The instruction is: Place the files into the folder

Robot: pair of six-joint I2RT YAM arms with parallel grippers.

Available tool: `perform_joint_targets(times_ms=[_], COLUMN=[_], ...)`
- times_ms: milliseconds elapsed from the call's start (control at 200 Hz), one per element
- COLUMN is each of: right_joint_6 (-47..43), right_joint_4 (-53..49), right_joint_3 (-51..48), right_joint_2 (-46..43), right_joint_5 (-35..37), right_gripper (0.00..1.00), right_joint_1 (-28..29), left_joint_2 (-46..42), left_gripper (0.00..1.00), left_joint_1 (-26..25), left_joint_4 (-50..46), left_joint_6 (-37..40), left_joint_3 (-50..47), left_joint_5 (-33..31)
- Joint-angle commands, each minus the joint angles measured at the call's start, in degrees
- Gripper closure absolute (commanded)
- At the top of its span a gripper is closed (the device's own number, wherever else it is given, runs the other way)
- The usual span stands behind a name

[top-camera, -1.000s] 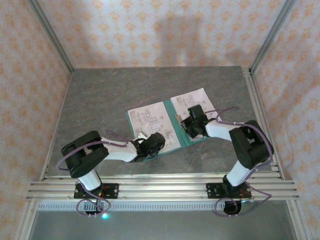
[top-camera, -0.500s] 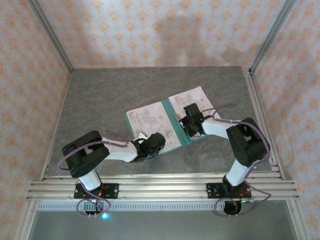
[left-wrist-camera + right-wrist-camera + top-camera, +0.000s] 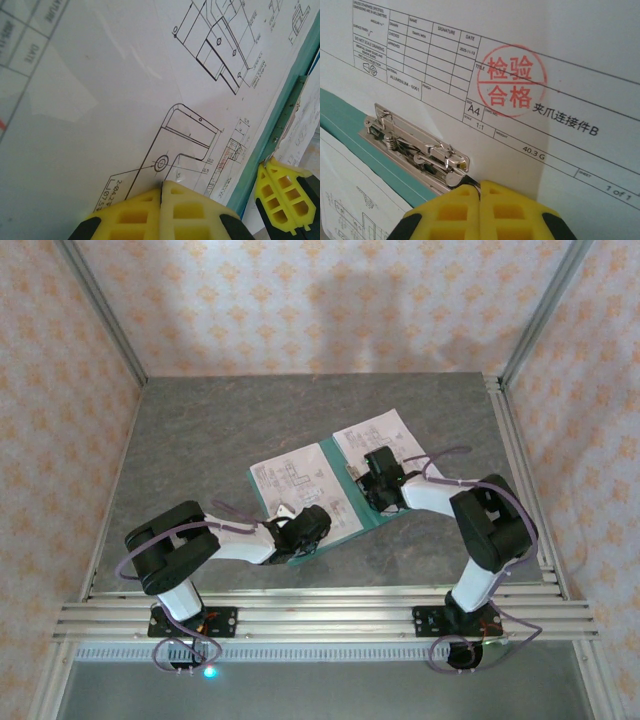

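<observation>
The folder lies at a slant and the robot's right gripper is shut beside the end of the metal clip, so that gripper should pinch the clip (image 3: 417,150) and turn the folder straight.
The teal-green folder (image 3: 372,526) lies open in the middle of the table, a printed white sheet (image 3: 293,476) on its left cover and another (image 3: 378,433) on its right cover. My left gripper (image 3: 308,527) is shut, its yellow tips (image 3: 161,187) pressed down on the left sheet (image 3: 100,100) of line drawings. My right gripper (image 3: 376,485) is shut too, its tips (image 3: 480,186) resting on the red-stamped sheet (image 3: 560,65) right against the end of the metal clip (image 3: 415,147). I cannot tell whether the clip's lever is pinched.
Aluminium rails (image 3: 320,615) run along the near edge and up the right side (image 3: 520,470). Patterned walls close in the grey tabletop (image 3: 210,430). In the left wrist view the folder's teal spine (image 3: 312,47), its clip (image 3: 287,112) and a right finger (image 3: 282,195) sit close by.
The right gripper has crept a little toward the far left, and the right-hand sheet has shifted with it. The left arm has stayed still.
</observation>
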Motion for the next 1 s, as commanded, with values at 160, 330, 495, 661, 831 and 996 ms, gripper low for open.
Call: perform_joint_targets(times_ms=[160,330,495,661,831,996], right_joint_6=[-9.37,-12.71,-16.16,-23.62,-27.06,-30.86], right_joint_4=[-26.07,-29.41,-25.73,-25.71,-29.85,-39.21], right_joint_3=[10.2,14.53,11.53,16.29,24.1,34.33], right_joint_2=[-8.48,-13.3,-12.35,-5.03,2.85,11.87], right_joint_5=[2.77,3.83,0.65,-3.62,-3.39,4.92], right_gripper=[0.55,0.46,0.47,0.47,0.47,0.53], right_joint_1=[2.28,1.77,-1.45,-2.17,2.34,7.74], left_joint_2=[0.37,-3.82,-11.95,-21.57,-28.86,-29.4], left_gripper=[1.0,1.0,0.97,0.71,0.47,0.42], left_joint_1=[-0.64,0.26,2.03,10.09,22.95,28.31], left_joint_4=[-19.05,-24.53,-32.96,-44.72,-49.63,-48.49], left_joint_6=[2.7,6.59,21.78,33.02,41.59,46.0], left_joint_3=[-1.68,-1.33,5.59,8.3,3.48,-0.58], left_joint_5=[0.53,-1.03,-2.79,-0.23,8.96,14.88])
